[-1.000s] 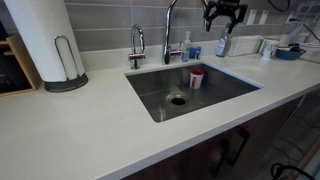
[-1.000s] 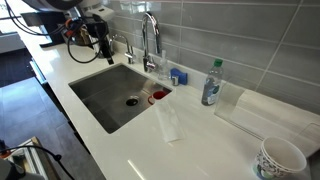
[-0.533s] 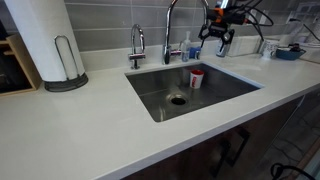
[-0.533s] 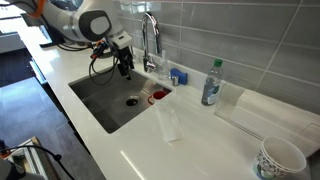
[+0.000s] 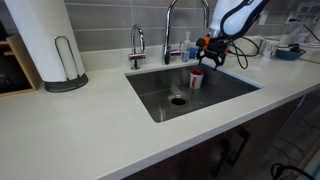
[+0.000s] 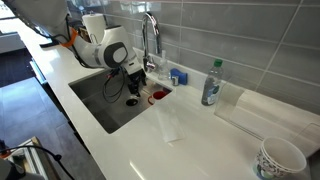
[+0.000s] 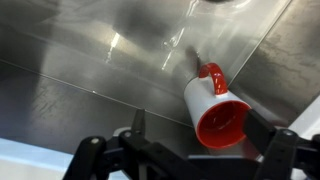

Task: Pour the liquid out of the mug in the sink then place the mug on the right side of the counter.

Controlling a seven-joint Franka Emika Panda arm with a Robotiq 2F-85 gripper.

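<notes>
Next, I move my gripper to the mug's red handle point(image 5: 194, 76) point(image 7: 213, 76), on the side facing the sink's drain, and close it there.
The mug point(image 5: 197, 78) stands in the far corner of the sink point(image 5: 160, 92), white outside, red inside, with a red handle. From the other side, the mug point(image 6: 158, 96) shows by the basin wall of the sink point(image 6: 103, 100). My gripper point(image 5: 208, 60) hangs open just above it and shows again as the gripper point(image 6: 136, 90) over the basin. In the wrist view the mug point(image 7: 215, 105) lies between the two spread fingers of the gripper point(image 7: 200, 128), which do not touch it. Whether it holds liquid I cannot tell. The counter point(image 5: 100, 135) surrounds the sink.
A tall chrome faucet point(image 5: 170, 25) arches over the back rim, with a smaller tap point(image 5: 137, 45) beside it. A paper towel roll point(image 5: 45, 40) stands far off on the counter. A clear bottle point(image 6: 211, 83), a white patterned cup point(image 6: 167, 122) and a bowl point(image 6: 280, 158) stand on the counter.
The arm has come down from beside the faucet to just above the sink, and the open gripper now hangs right over the mug. The mug has not moved.
</notes>
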